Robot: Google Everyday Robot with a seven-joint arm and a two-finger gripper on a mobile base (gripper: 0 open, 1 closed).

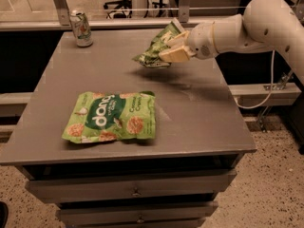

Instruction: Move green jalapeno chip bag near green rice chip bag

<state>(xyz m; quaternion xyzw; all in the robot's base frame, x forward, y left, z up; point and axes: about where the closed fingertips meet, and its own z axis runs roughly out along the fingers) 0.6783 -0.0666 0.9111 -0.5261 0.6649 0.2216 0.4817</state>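
Note:
Next, I release the green jalapeno chip bag on the grey table (169, 87) against the green rice chip bag's back corner nearest my arm.
The green rice chip bag (110, 117) lies flat on the front left of the grey table (199, 113), bright lime-green with white lettering and pictures of rice cakes. The green jalapeno chip bag (154, 50) is smaller, darker and wrinkly. My gripper (172, 47) is shut on its right end and holds it in the air above the table's back middle. The bag hangs to the left of the fingers (175, 55), up and to the right of the rice chip bag.
A drink can (81, 28) stands upright at the table's back left corner. The table is a cabinet with drawers (135, 192) below. A rail and chairs lie behind it. My white arm (247, 30) reaches in from the right.

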